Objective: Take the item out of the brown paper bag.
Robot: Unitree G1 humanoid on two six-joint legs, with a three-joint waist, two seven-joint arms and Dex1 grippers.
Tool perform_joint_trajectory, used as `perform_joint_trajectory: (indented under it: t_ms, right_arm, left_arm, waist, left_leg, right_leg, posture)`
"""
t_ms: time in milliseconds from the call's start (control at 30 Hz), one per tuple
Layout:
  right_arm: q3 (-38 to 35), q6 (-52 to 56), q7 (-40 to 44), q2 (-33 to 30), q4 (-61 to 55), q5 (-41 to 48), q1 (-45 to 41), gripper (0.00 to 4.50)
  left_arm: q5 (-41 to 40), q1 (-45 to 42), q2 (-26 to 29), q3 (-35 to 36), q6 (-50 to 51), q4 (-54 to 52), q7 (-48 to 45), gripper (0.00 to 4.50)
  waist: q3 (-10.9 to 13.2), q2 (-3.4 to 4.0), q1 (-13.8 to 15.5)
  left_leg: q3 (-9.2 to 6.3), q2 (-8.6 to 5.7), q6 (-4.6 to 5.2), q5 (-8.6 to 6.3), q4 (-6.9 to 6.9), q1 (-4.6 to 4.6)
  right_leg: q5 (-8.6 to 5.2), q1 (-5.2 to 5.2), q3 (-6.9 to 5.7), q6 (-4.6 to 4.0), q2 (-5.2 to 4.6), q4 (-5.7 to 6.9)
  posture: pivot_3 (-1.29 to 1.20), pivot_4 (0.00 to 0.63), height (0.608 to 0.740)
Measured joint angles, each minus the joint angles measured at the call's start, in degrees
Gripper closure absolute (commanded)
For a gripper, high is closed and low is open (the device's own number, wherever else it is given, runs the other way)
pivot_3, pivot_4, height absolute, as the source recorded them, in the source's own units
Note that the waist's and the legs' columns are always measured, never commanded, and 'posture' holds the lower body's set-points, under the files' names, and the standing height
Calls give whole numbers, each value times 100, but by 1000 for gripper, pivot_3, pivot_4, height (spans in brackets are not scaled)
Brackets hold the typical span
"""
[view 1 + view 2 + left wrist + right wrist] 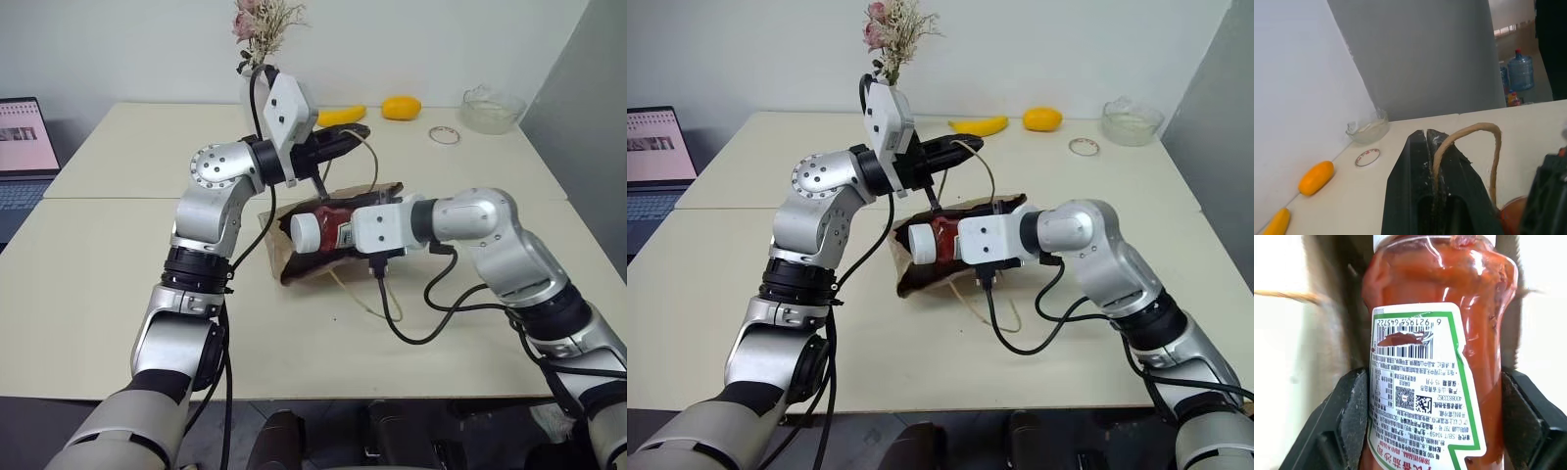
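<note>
I need to use my right gripper to set the dark-red bottle down on the bare table (481,252) next to the brown paper bag, closer than the glass bowl.
The item (331,231), a dark-red bottle with a white cap and a printed label, lies sideways just above the mouth of the brown paper bag (293,266). My right gripper (1435,431) is shut on it, one black finger (1347,421) pressing each side of the label. The crinkled bag rests on the table under the bottle, its mouth pulled up. My left gripper (1431,142) hangs above and behind the bag, shut on one tan loop handle (1484,129). The bag's other handle (358,299) trails on the table.
At the table's far edge lie a yellow banana (341,116), an orange fruit (401,108), a glass bowl (493,108) and a small round lid (444,135). A vase of dried flowers (260,29) stands behind my left arm. A laptop (24,147) sits at the far left.
</note>
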Motion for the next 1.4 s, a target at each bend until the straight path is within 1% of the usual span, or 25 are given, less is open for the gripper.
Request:
perform_joint_trajectory:
  t_ms: [100, 267, 333, 400, 433, 500, 567, 667, 800, 867, 933, 1067, 1133, 1200, 1267, 1300, 1333, 1400]
  right_arm:
    - [-386, 377, 215, -133, -363, 632, 87, 1304]
    - [-1346, 1156, 262, -583, -899, 1552, 273, 1304]
    - [-1841, 1345, 212, -1081, -895, 1685, 429, 1304]
    - [-2088, 1349, 118, -1344, -841, 1662, 538, 1304]
    - [-2167, 1278, 43, -1567, -775, 1614, 735, 1304]
    - [-2212, 1162, -82, -1826, -424, 1427, 1107, 1304]
    - [-2159, 980, -267, -1914, 119, 1186, 1418, 1304]
    - [-1744, 383, -519, -2112, 943, 595, 1726, 1304]
    - [-1106, -305, -747, -2158, 1732, -113, 2056, 1304]
    - [-1000, -502, -806, -2161, 1833, -241, 2124, 594]
    - [-1001, -544, -791, -2200, 1825, -286, 2125, 22]
    - [-1225, -411, -490, -2489, 1459, -49, 2350, 22]
    - [-1541, -233, -403, -2583, 1148, 158, 2527, 22]
    - [-2023, 204, -384, -2537, 586, 587, 2751, 22]
    - [-2580, 770, -400, -2309, -165, 1159, 2891, 22]
    - [-2747, 1006, -422, -2188, -486, 1422, 2910, 22]
    - [-2971, 1423, -545, -1895, -949, 1795, 2917, 22]
    - [-3120, 2013, -841, -1398, -1714, 2357, 2911, 22]
  left_arm:
    - [45, -3, -9, -1, -48, 78, 41, 4500]
    - [111, -5, -14, -6, -66, 190, 58, 4500]
    - [135, -2, 23, -5, -72, 197, 60, 4500]
    - [145, -3, 59, -1, -74, 197, 63, 4500]
    - [149, -2, 51, -4, -83, 196, 60, 4500]
    - [165, 5, 72, -4, -89, 203, 59, 4500]
    - [171, 6, 89, -3, -101, 204, 58, 4500]
    - [196, 5, 89, -8, -175, 214, 51, 4500]
    - [231, 6, 96, -8, -197, 227, 41, 4500]
    - [248, 11, 96, -14, -198, 228, 33, 4500]
    - [257, 20, 97, -22, -203, 226, 25, 4500]
    - [276, 72, 109, -26, -243, 342, 18, 4500]
    - [290, 66, 111, -26, -327, 520, 17, 4500]
    - [344, -21, 131, -24, -472, 866, 27, 4500]
    - [457, -179, 169, -20, -612, 1283, 62, 4500]
    - [509, -252, 192, -21, -666, 1417, 72, 4500]
    - [570, -380, 227, -25, -724, 1648, 67, 4500]
    - [680, -579, 309, -33, -818, 1988, 24, 4500]
  waist:
    - [0, 0, 3]
    - [1, -1, 16]
    - [1, -1, 47]
    - [1, -1, 59]
    - [1, -2, 68]
    - [1, -2, 81]
    - [2, -2, 79]
    - [2, -1, 70]
    - [3, 0, 67]
    - [8, 8, 60]
    - [8, 7, 58]
    - [8, 8, 78]
    - [8, 7, 84]
    - [8, 7, 88]
    - [9, 5, 85]
    - [9, 4, 83]
    - [10, 2, 84]
    - [10, 2, 83]
  left_leg:
    - [1, -1, 0, 0, 1, 0]
    - [0, -2, 0, 0, 0, -2]
    - [3, -5, 0, 0, 0, -2]
    - [6, -4, 0, 0, -2, -1]
    - [8, -4, 0, 0, -2, 2]
    - [23, -3, 1, 0, -3, 1]
    - [43, 0, 1, 0, -3, 2]
    - [59, 1, 1, 0, -5, 5]
    - [61, 2, 0, 0, -6, 3]
    - [70, 0, 0, 0, -6, 5]
    - [67, 1, 0, 0, -4, 6]
    - [63, 0, 0, 0, -3, 5]
    - [62, 1, 0, 0, -3, 5]
    - [61, 2, 0, 0, -4, 7]
    - [56, 2, 0, 0, -3, 6]
    - [55, 2, -1, 0, -4, 6]
    - [50, 3, -1, 0, -4, 5]
    - [50, 5, -1, 0, -5, 5]
  right_leg:
    - [0, 0, 0, 0, -1, 0]
    - [0, 2, 0, 0, -4, -3]
    - [0, 2, 0, 0, -6, -5]
    - [-1, 2, 1, 1, -6, -10]
    - [-1, 8, 2, 1, -6, -12]
    - [-1, 9, 3, 1, -4, -21]
    - [-1, 5, 7, 1, -3, -20]
    - [-2, 2, 12, 2, 1, -19]
    - [-2, 1, 12, 3, 6, -20]
    - [-2, -2, 19, 4, 5, -18]
    - [-2, 2, 16, 5, 5, -19]
    - [-3, 4, 13, 7, 5, -20]
    - [-3, 5, 12, 7, 5, -22]
    - [-3, 5, 13, 7, 6, -21]
    - [-3, 7, 9, 7, 9, -21]
    - [-3, 7, 8, 7, 9, -21]
    - [-3, 8, 5, 7, 10, -22]
    - [-3, 7, 4, 7, 11, -21]
  posture:
    - [0, 150, 740]
    - [0, 150, 740]
    - [0, 150, 740]
    - [0, 150, 740]
    - [0, 150, 740]
    - [0, 150, 740]
    - [0, 150, 740]
    - [0, 150, 740]
    - [0, 150, 740]
    - [0, 150, 740]
    - [0, 150, 740]
    - [0, 150, 740]
    - [0, 150, 740]
    - [0, 150, 740]
    - [0, 150, 740]
    - [0, 150, 740]
    - [0, 150, 740]
    - [0, 150, 740]
